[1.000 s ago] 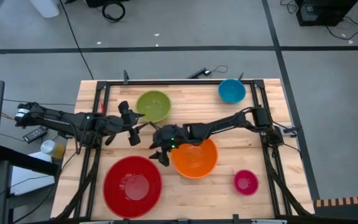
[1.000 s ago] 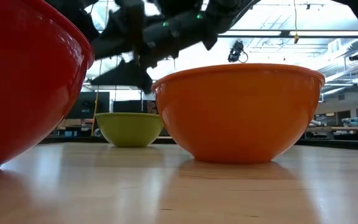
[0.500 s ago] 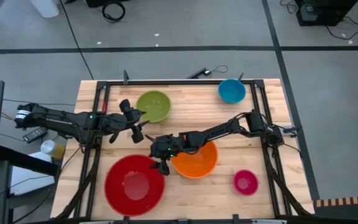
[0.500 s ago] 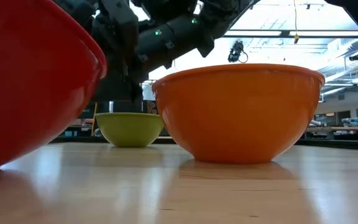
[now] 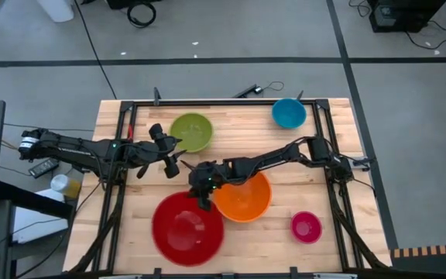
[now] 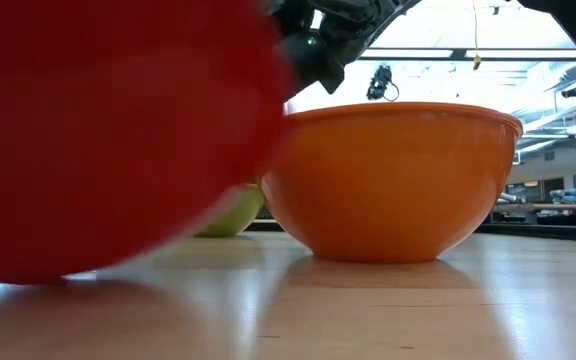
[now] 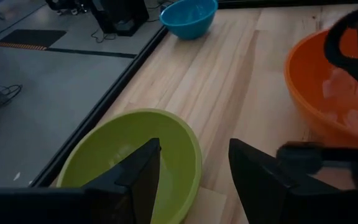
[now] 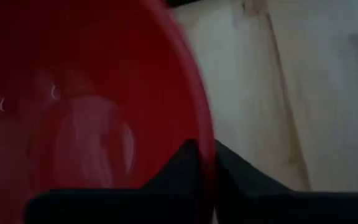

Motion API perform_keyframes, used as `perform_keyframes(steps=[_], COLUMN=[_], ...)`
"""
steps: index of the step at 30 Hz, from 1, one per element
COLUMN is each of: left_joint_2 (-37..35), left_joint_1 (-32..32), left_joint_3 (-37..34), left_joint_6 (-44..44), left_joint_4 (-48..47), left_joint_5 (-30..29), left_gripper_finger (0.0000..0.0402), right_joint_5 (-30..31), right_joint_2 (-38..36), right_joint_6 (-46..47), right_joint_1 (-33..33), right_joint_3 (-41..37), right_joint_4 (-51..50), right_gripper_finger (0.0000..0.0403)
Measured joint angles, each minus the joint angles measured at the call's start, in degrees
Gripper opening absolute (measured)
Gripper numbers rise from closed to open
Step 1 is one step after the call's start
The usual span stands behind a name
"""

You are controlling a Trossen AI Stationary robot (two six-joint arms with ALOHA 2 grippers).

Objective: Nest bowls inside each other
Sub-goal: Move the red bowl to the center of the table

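Next, my right gripper sets the red bowl, now near the table's front, down in the middle of the table [image 5: 237,171] between the green bowl and the orange bowl.
The large red bowl [image 5: 188,227] sits near the table's front, close beside the orange bowl [image 5: 246,200]. My right gripper [image 5: 204,200] is shut on the red bowl's rim between the two bowls. In the low view the red bowl [image 6: 108,140] fills the left and partly hides the lime green bowl [image 6: 240,212]. My left gripper [image 5: 173,160] hangs open just short of the green bowl [image 5: 191,132], touching nothing. The blue bowl [image 5: 289,113] stands at the far right and the small pink bowl [image 5: 306,226] at the near right, each resting on its base. My right gripper pinches the red bowl's rim [image 8: 207,144] on the side next to the orange bowl, with one finger [image 8: 182,163] inside the bowl and the other [image 8: 232,167] outside. The fingers slant down from the table's right. Whether the bowl's base is off the table, I cannot tell.
A black frame [image 5: 223,102] runs along the table's far edge and down both sides. Bare wood lies between the orange, blue and pink bowls. Cables and a small dark item [image 5: 246,91] lie on the floor beyond the far edge.
My right gripper has sunk onto the red bowl's rim and shut on it. The red bowl has since shifted toward the table's right, closing up against the orange bowl and filling more of the low view.
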Motion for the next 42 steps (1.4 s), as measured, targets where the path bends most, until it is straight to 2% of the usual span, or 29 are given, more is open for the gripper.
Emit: perform_keyframes(steps=[4,8,12,19,26,30,35,42], left_joint_2=[0.00,0.00,0.00,0.00,0.00,0.00,0.00,0.00], left_joint_1=[0.00,0.00,0.00,-0.02,-0.10,-0.17,-0.17,-0.17], left_joint_3=[0.00,0.00,0.00,0.00,0.00,0.00,0.00,0.00], left_joint_6=[0.00,-0.02,-0.07,-0.98,-3.26,-4.87,-6.84,-8.11], left_joint_4=[-0.49,-0.50,-0.75,-1.44,-1.70,-2.73,-4.47,-5.57], left_joint_5=[0.00,0.00,0.00,0.02,0.02,0.04,0.08,0.09], left_gripper_finger=[0.0194,0.0194,0.0194,0.0194,0.0194,0.0194,0.0194,0.0194], right_joint_5=[1.00,5.45,9.90,10.65,17.04,18.79,19.46,13.53], right_joint_2=[-2.10,-4.39,-7.29,-10.81,-14.20,-17.39,-22.41,-29.81], right_joint_6=[1.25,1.19,-0.71,-3.29,-5.14,-5.98,-5.90,-4.41], right_joint_1=[-0.98,-2.32,-3.46,-3.79,-3.57,-5.85,-11.41,-17.94], right_joint_3=[0.09,-0.04,0.05,0.03,-0.01,-3.01,-11.07,-26.38], right_joint_4=[-2.55,-7.41,-15.69,-34.94,-42.21,-42.64,-39.47,-27.88], right_gripper_finger=[0.0023,0.0037,0.0026,0.0030,0.0032,0.0032,0.0032,0.0037])
